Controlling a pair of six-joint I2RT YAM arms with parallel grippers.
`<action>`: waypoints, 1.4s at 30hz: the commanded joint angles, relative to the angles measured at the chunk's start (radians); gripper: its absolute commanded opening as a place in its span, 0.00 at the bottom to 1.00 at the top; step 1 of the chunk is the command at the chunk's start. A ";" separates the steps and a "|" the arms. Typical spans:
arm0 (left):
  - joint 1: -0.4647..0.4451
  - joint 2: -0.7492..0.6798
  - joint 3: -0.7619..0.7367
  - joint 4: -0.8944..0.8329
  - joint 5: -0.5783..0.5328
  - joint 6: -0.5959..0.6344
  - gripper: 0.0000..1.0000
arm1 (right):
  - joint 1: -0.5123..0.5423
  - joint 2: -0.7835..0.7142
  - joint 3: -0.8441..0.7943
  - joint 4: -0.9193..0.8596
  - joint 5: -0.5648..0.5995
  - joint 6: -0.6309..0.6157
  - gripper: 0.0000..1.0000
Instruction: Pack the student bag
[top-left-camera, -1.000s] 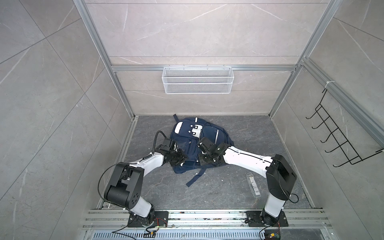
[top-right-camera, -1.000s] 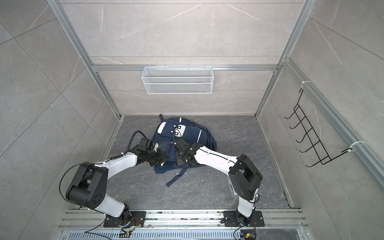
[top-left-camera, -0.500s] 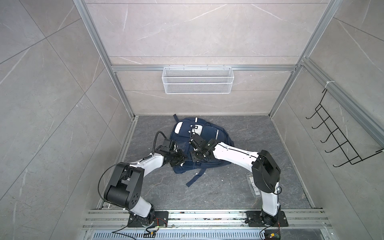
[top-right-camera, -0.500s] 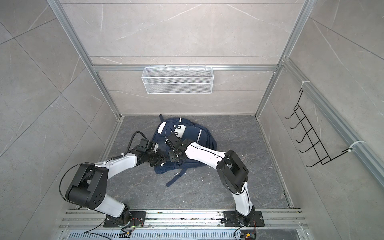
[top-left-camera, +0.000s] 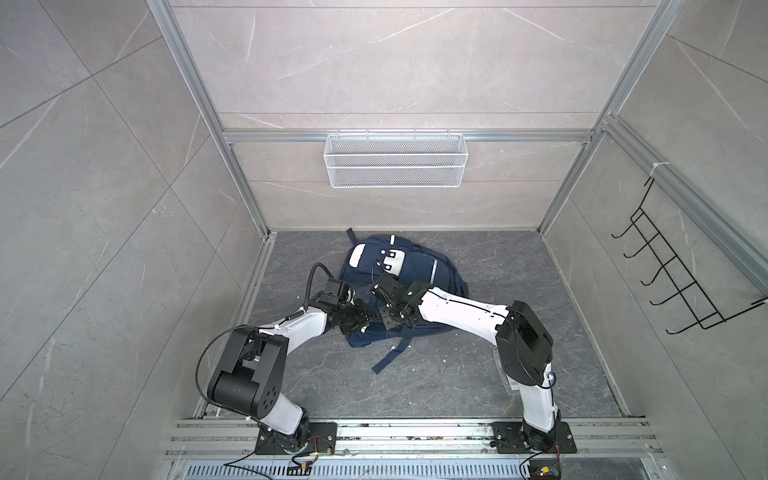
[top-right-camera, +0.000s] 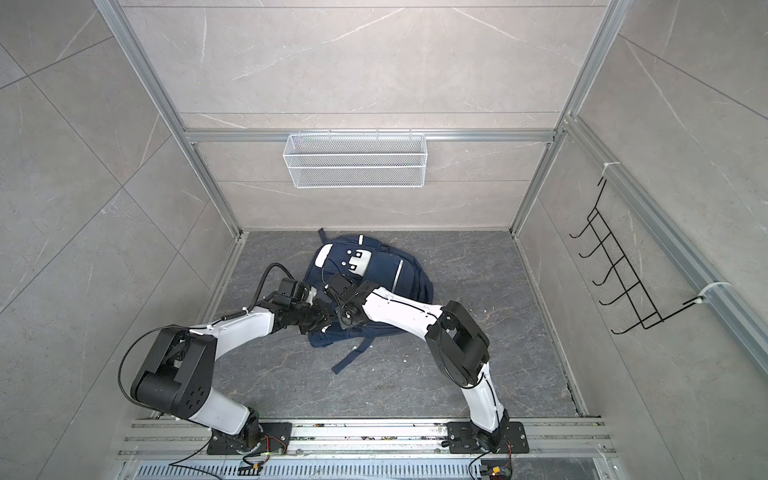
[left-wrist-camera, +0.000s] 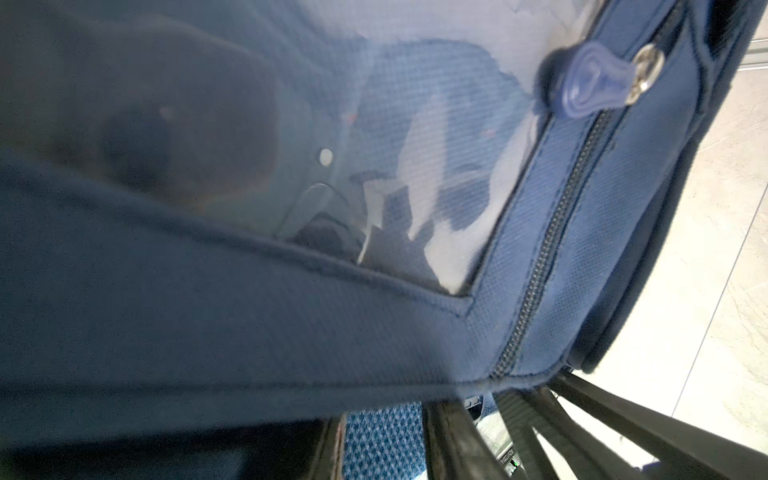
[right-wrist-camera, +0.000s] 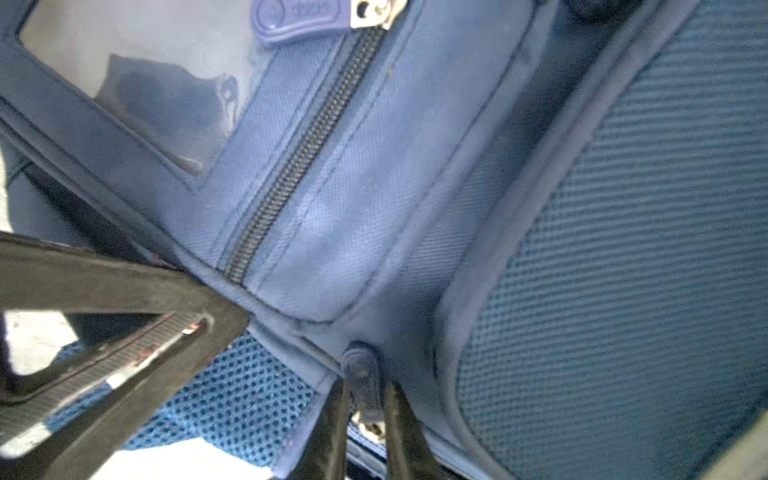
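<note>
The rubber end of the zipper pull sticks out past my right gripper's fingertips, so I will open and take the whole pull (right-wrist-camera: 367, 392) before I pull it along the zipper.
The student bag (top-left-camera: 415, 270) (top-right-camera: 382, 270), navy with white patches and a silver stripe, lies flat on the grey floor in both top views. My left gripper (top-left-camera: 362, 323) (top-right-camera: 321, 323) sits at the bag's near edge. In the left wrist view it (left-wrist-camera: 386, 444) is closed on blue mesh fabric of the bag, whose body (left-wrist-camera: 291, 311) drapes over the fingers. My right gripper (top-left-camera: 391, 322) (top-right-camera: 345, 320) meets it there. In the right wrist view it (right-wrist-camera: 362, 415) is open around a blue rubber zipper pull (right-wrist-camera: 360, 372).
A white wire basket (top-left-camera: 395, 166) hangs on the back wall and a black hook rack (top-left-camera: 673, 282) on the right wall. A loose dark strap (top-left-camera: 390, 357) trails from the bag. A clear flat item (top-left-camera: 505, 374) lies by the right arm's base link.
The right gripper reached further left over the bag, then came back to its near edge, around the zipper pull. The left arm has stayed put.
</note>
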 joint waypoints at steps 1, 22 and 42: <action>0.010 -0.018 -0.021 -0.022 -0.017 -0.010 0.33 | 0.006 0.025 0.043 -0.023 0.034 -0.021 0.16; 0.010 -0.022 -0.011 -0.032 -0.015 -0.012 0.34 | 0.024 0.068 0.081 -0.072 0.089 -0.078 0.34; 0.011 -0.043 -0.031 -0.028 -0.017 -0.017 0.33 | 0.040 0.125 0.129 -0.098 0.155 -0.095 0.18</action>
